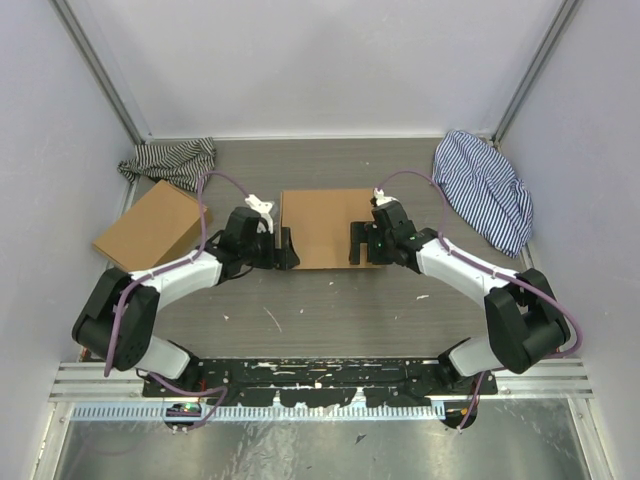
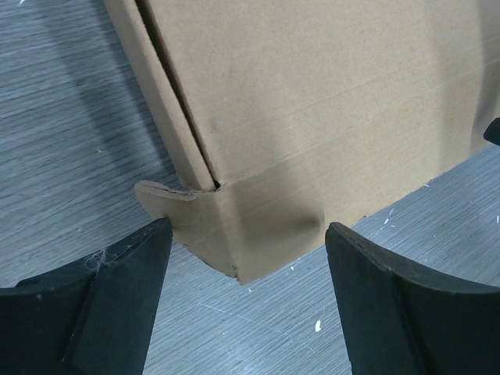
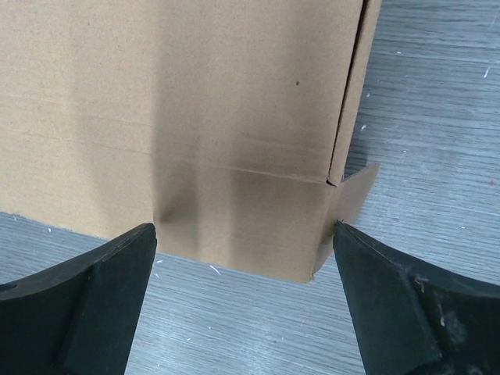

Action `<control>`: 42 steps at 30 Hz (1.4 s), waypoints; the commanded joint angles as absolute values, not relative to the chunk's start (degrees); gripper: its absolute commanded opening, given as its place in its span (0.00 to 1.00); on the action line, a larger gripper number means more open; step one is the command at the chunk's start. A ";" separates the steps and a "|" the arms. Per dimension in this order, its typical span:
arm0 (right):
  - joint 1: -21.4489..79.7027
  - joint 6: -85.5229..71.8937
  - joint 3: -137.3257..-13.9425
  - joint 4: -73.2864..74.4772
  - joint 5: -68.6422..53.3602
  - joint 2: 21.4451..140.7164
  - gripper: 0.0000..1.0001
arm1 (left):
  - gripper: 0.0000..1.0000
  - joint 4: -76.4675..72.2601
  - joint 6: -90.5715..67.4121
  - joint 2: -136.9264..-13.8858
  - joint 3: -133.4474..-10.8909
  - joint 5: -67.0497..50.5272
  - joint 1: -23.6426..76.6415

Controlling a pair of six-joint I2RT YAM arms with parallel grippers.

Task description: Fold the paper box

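Observation:
The tab on the paper box's near right corner (image 1: 379, 266) (image 3: 320, 254), at my right gripper's open fingers, still sticks out and should be pushed in next.
The paper box (image 1: 325, 225) lies closed and shallow at the table's middle, lid down. My left gripper (image 1: 288, 250) is open at its near left corner. In the left wrist view the corner (image 2: 258, 226) sits between the spread fingers (image 2: 117, 297), just ahead of them, with a small flap tab (image 2: 160, 191) sticking out at the left. My right gripper (image 1: 358, 243) is open at the near right corner. In the right wrist view the box's front wall (image 3: 242, 226) lies between the fingers (image 3: 398, 305), and a tab (image 3: 355, 195) pokes out at the right. Neither gripper holds anything.
A second flat brown cardboard box (image 1: 150, 228) lies at the left, tilted. A dark striped cloth (image 1: 170, 160) is bunched at the back left, a blue striped cloth (image 1: 487, 188) at the back right. Walls close in three sides.

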State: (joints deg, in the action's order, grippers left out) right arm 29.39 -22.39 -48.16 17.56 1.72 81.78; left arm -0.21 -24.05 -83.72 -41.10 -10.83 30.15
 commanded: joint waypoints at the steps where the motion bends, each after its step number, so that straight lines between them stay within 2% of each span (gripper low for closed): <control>1: 29.18 -21.76 -48.26 14.68 -0.46 81.18 1.00 | 0.87 -3.96 -24.11 -84.39 -40.55 -14.01 30.34; 10: 29.20 -22.39 -49.22 17.71 -4.10 78.80 0.99 | 0.83 2.82 -25.47 -82.82 -43.16 -20.00 30.39; 17: 29.16 -22.98 -50.94 21.89 -4.22 77.04 0.92 | 0.81 10.99 -26.17 -81.26 -46.49 -19.86 30.38; 23: 29.18 -23.02 -52.10 24.06 -4.33 75.92 0.90 | 0.80 14.74 -26.19 -79.99 -48.23 -19.55 30.37; 35: 29.18 -23.70 -52.41 24.22 -6.19 74.48 0.89 | 0.79 13.44 -28.16 -81.29 -48.84 -24.47 30.32; 42: 29.18 -23.44 -52.47 24.47 -4.33 74.64 0.89 | 0.78 15.02 -27.48 -80.74 -49.22 -23.49 30.32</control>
State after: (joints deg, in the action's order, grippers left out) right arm 29.02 -22.87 -49.67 25.85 -3.99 76.49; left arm 14.46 -27.29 -81.47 -47.24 -21.39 30.15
